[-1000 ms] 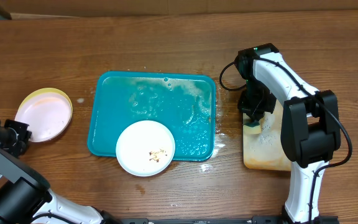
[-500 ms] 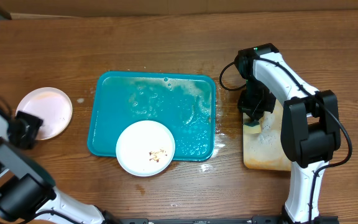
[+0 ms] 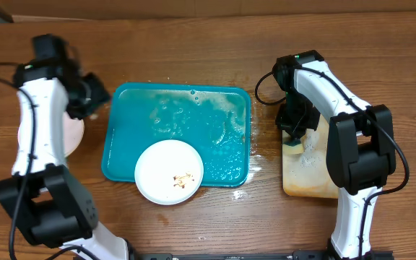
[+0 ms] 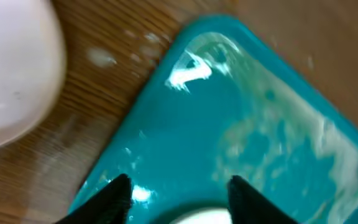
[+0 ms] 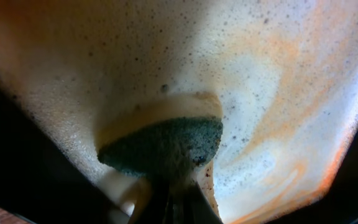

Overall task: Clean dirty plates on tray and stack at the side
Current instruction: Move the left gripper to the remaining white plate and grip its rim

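My left gripper is to take the plate's rim (image 3: 137, 164), as the white plate hangs over the front edge of the teal tray, and bring it fully inside before I scrub.
A white plate (image 3: 169, 172) with thin brown smears lies on the teal tray (image 3: 193, 115), at its front edge. Left of the tray a pale plate (image 3: 74, 131) rests on the table, mostly hidden under my left arm. My left gripper (image 3: 94, 97) hovers over the tray's left rim. In the left wrist view it (image 4: 179, 183) stands open and holds nothing, above the wet tray (image 4: 229, 124), with the white plate (image 4: 204, 218) at the bottom edge. My right gripper (image 3: 293, 136) is shut on a green and yellow sponge (image 5: 166, 143), down in foam.
A tan tray (image 3: 313, 180) holding soapy foam stands at the right, under the right arm. Water drops and foam streaks cover the teal tray and the wood next to its right edge (image 3: 255, 162). The table's far edge runs along the top.
My left arm has swung from the table's front left, by the pale plate, up and right to the tray's left rim, and its jaws have opened. The right arm has not moved.
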Robot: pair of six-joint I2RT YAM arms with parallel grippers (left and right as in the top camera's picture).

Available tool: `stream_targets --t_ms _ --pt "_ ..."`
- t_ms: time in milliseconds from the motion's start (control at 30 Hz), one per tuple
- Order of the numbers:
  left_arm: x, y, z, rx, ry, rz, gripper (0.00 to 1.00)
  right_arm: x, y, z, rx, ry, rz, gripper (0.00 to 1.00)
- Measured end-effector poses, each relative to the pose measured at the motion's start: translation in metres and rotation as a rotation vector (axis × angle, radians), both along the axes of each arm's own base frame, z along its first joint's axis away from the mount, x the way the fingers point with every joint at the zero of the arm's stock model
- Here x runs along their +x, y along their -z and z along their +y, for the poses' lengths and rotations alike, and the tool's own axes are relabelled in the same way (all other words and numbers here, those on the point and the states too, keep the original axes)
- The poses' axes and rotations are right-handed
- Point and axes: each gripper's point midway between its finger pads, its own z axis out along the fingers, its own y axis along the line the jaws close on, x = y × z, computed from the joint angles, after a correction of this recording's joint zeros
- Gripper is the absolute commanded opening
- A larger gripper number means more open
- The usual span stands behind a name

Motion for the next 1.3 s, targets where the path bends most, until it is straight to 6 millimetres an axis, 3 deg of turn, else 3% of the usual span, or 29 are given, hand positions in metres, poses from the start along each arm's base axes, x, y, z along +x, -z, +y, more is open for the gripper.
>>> stream_targets --t_ms 100,167,300,467,533,667,767,833,933,1033,1300 --pt "-0.010 0.012 -0.025 0.002 0.112 0.046 0.47 0.001 0.000 0.000 0.003 -0.006 -0.003 0.04" --pt "-0.026 0.031 -0.037 -0.008 0.169 0.108 0.46 0.001 0.000 0.000 0.005 -0.012 -0.003 0.04" --pt "-0.056 0.062 -0.052 -0.062 0.250 0.195 0.48 0.002 0.000 -0.003 0.007 -0.008 -0.001 0.04" --pt "-0.081 0.085 -0.066 -0.133 0.304 0.253 0.46 0.001 0.000 -0.017 0.009 0.031 0.011 0.04" --pt "-0.086 0.090 -0.070 -0.158 0.327 0.253 0.43 0.002 0.000 -0.022 0.009 0.045 0.010 0.04" --pt "-0.094 0.101 -0.081 -0.197 0.372 0.253 0.19 0.003 0.000 -0.028 0.013 0.060 0.011 0.04" --pt "-0.099 0.108 -0.089 -0.205 0.407 0.253 0.14 0.003 0.000 -0.027 0.021 0.057 0.012 0.04" --pt "-0.106 0.115 -0.097 -0.212 0.435 0.267 0.15 0.003 0.000 -0.026 0.029 0.055 0.012 0.04" --pt "-0.117 0.123 -0.108 -0.218 0.466 0.288 0.31 0.004 0.000 -0.026 0.032 0.050 0.011 0.04" --pt "-0.120 0.125 -0.113 -0.217 0.488 0.293 0.40 0.004 0.000 -0.026 0.034 0.047 0.013 0.04" --pt "-0.106 0.114 -0.114 -0.205 0.498 0.259 0.40 0.004 0.001 -0.025 0.040 0.038 0.013 0.04"
